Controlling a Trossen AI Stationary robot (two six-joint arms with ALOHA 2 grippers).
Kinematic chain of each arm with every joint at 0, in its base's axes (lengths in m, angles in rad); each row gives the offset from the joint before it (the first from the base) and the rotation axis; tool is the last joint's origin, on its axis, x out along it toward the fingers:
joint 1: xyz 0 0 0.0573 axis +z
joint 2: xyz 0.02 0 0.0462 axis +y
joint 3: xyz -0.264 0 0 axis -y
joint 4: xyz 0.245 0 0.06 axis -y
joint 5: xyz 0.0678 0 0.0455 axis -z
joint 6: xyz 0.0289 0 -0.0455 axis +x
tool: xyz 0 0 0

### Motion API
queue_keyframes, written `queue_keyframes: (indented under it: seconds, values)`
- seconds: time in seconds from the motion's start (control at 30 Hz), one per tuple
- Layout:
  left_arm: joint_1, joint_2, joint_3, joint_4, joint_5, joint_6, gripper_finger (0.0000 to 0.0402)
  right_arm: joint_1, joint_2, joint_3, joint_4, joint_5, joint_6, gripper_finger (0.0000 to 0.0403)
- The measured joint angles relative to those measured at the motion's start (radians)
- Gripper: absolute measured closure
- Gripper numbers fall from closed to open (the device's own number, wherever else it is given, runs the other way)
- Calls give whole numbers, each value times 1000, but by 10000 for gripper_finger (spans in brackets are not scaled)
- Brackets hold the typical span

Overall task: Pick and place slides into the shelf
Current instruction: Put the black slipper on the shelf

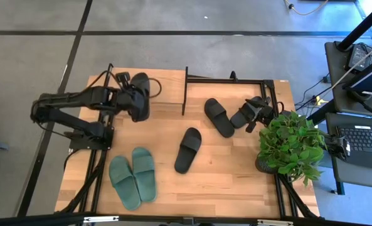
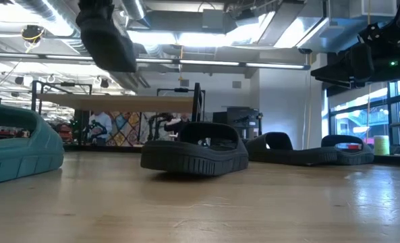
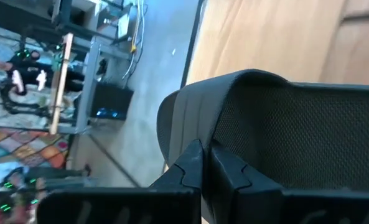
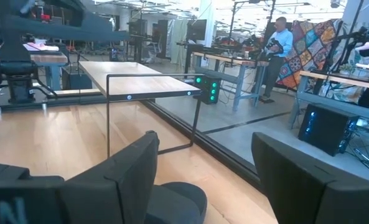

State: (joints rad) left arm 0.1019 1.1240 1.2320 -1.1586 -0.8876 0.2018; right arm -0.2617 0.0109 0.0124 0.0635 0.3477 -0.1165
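Observation:
Next, my left gripper lets go of the black slide on the shelf's wooden top (image 1: 128, 90), at the end nearest to that gripper's arm.
My left gripper (image 1: 134, 99) is shut on a black slide (image 1: 142, 93), held high over the table's far left; the slide also shows in the low view (image 2: 108, 37). My right gripper (image 1: 256, 115) is open in the air above another black slide (image 1: 241, 117) near the plant; that slide's end (image 4: 175, 199) shows between the fingers, untouched. Two more black slides (image 1: 219, 117) (image 1: 189, 149) lie sole down mid-table. A green pair (image 1: 133, 179) lies at the near left. The shelf stands at the far edge (image 4: 144, 81). My left gripper pinches the black slide at its edge (image 3: 190, 134) between its two fingers (image 3: 224, 171). The fingers come level from the table's left and lie across the slide. The slide is lifted clear of the table, well above it in the low view.
A potted leafy plant (image 1: 291, 141) stands at the table's right edge, close to my right arm. Bare wood lies between the green pair and the middle black slide. People and workbenches show in the room beyond the table.

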Motion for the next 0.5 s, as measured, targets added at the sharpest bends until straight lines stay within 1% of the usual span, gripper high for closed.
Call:
queue_keyframes:
  seconds: [0.17,0.3,0.5]
  values:
    - [113,0,-8,0,19,93,400,0,0,0,1,0,0,146]
    - [180,0,-19,0,19,100,400,0,0,0,2,1,0,146]
    - [257,0,-45,3,20,183,399,0,0,0,2,3,0,146]
